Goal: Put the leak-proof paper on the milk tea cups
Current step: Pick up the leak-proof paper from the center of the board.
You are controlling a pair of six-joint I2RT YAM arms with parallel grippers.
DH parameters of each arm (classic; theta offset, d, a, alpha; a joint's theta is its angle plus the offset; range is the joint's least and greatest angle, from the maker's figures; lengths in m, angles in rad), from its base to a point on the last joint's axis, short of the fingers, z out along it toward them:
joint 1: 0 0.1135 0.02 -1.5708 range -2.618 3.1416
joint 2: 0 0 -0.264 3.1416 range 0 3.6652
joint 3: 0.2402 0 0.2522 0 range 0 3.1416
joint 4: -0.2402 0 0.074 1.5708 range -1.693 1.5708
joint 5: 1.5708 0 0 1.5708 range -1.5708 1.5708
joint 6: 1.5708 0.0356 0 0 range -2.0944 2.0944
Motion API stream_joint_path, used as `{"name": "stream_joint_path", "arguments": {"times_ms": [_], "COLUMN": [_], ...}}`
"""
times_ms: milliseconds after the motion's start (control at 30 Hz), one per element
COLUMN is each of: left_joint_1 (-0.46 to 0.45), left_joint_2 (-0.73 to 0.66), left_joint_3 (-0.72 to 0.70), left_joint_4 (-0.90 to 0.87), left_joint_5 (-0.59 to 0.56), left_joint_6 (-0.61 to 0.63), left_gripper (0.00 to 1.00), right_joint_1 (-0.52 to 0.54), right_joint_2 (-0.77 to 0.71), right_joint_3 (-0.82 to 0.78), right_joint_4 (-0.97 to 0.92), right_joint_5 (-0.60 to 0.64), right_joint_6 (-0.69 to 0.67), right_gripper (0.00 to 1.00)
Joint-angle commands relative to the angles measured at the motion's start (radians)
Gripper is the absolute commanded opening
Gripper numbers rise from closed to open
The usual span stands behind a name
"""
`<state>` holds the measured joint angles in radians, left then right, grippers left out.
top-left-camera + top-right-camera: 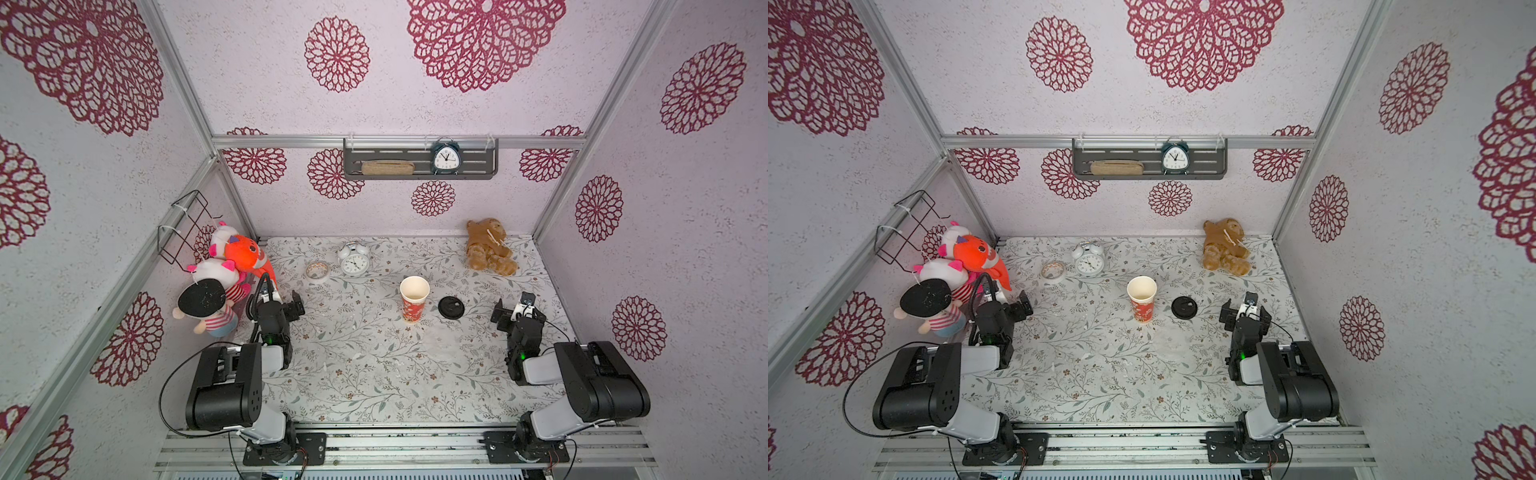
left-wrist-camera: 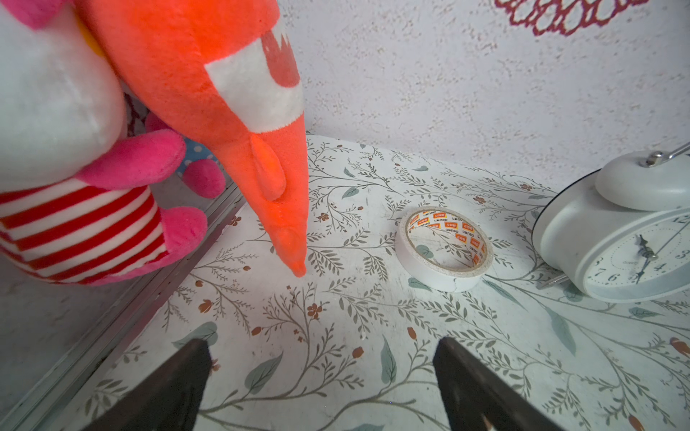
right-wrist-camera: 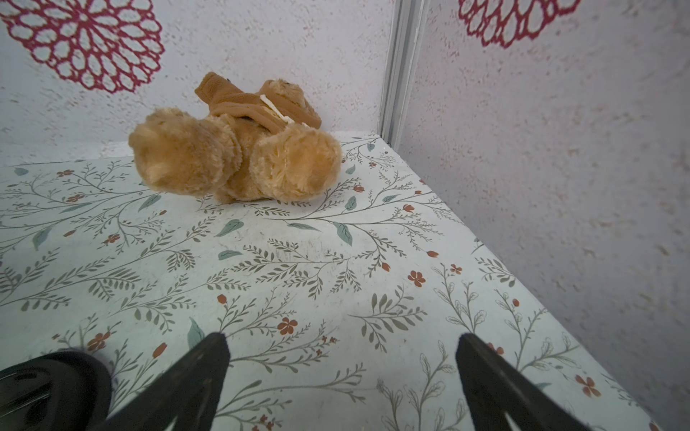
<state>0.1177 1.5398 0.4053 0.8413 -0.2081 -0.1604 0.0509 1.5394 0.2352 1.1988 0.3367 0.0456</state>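
Note:
Next, my right hand grips the round edge (image 1: pixel 467 350) of the leak-proof paper, on its side farther from the milk tea cup.
The milk tea cup (image 1: pixel 413 303) (image 1: pixel 1142 303), red-patterned outside and cream inside, stands upright and uncovered at mid-table in both top views. The leak-proof paper (image 1: pixel 439 340) (image 1: pixel 1170 345) shows as a faint whitish round sheet lying flat on the table, in front of the cup and slightly to its right. My left gripper (image 1: pixel 283 300) (image 2: pixel 323 343) hovers open near the left wall, far from both. My right gripper (image 1: pixel 515 305) (image 3: pixel 342 337) stands open to the right of the cup, over bare table. Neither holds anything.
A black round lid (image 1: pixel 451 308) (image 3: pixel 48 384) lies just right of the cup. A white alarm clock (image 1: pixel 353 261) (image 2: pixel 627 239) and a tape roll (image 1: pixel 317 271) (image 2: pixel 442 248) sit at the back left. Plush toys (image 1: pixel 226 266) crowd the left wall; a brown teddy (image 1: pixel 488 247) (image 3: pixel 231 149) lies at the back right.

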Motion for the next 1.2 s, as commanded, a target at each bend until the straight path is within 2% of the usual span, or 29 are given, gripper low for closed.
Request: {"name": "stream_joint_path", "arguments": {"times_ms": [0, 33, 100, 167, 267, 333, 400, 467, 567, 667, 800, 967, 1167], "left_joint_1": [0.017, 0.018, 0.016, 0.007, 0.004, 0.002, 0.001, -0.012, -0.048, -0.126, -0.227, -0.347, -0.445], "left_joint_2": [0.004, -0.012, -0.121, -0.260, -0.391, -0.439, -0.479, -0.509, -0.516, -0.508, -0.495, -0.486, -0.494], "left_joint_3": [0.011, 0.017, 0.056, 0.155, 0.352, 0.465, 0.554, 0.624, 0.703, 0.750, 0.776, 0.794, 0.727], "left_joint_4": [0.041, 0.023, -0.156, -0.446, -0.841, -1.059, -1.231, -1.392, -1.565, -1.682, -1.748, -1.789, -1.756], "left_joint_5": [0.023, -0.033, -0.128, -0.237, -0.307, -0.318, -0.263, -0.217, -0.125, -0.089, -0.008, 0.031, 0.035], "left_joint_6": [0.007, -0.010, -0.046, -0.104, -0.212, -0.312, -0.390, -0.476, -0.526, -0.533, -0.538, -0.543, -0.561], "left_gripper": [1.00, 0.98, 0.99, 0.97, 0.97, 0.97, 0.97, 0.97, 0.97, 0.97, 0.97, 0.97, 0.97], "right_joint_1": [-0.021, -0.020, -0.020, -0.018, 0.002, 0.023, 0.057, 0.098, 0.203, 0.316, 0.403, 0.438, 0.475], "right_joint_2": [-0.043, -0.109, -0.242, -0.332, -0.379, -0.383, -0.380, -0.378, -0.364, -0.315, -0.245, -0.151, 0.013], "right_joint_3": [0.010, 0.037, 0.154, 0.323, 0.518, 0.622, 0.693, 0.724, 0.691, 0.637, 0.602, 0.591, 0.649], "right_joint_4": [-0.013, -0.125, -0.444, -0.779, -1.178, -1.422, -1.621, -1.760, -1.837, -1.801, -1.730, -1.717, -1.735], "right_joint_5": [-0.023, -0.011, 0.051, 0.084, 0.120, 0.108, 0.077, -0.020, -0.156, -0.266, -0.316, -0.288, -0.248], "right_joint_6": [0.013, 0.016, 0.049, 0.086, 0.184, 0.270, 0.373, 0.470, 0.578, 0.649, 0.717, 0.772, 0.784], "right_gripper": [0.98, 0.98, 0.97, 0.97, 0.99, 0.99, 0.96, 0.94, 0.94, 0.94, 0.87, 0.80, 0.70]}}
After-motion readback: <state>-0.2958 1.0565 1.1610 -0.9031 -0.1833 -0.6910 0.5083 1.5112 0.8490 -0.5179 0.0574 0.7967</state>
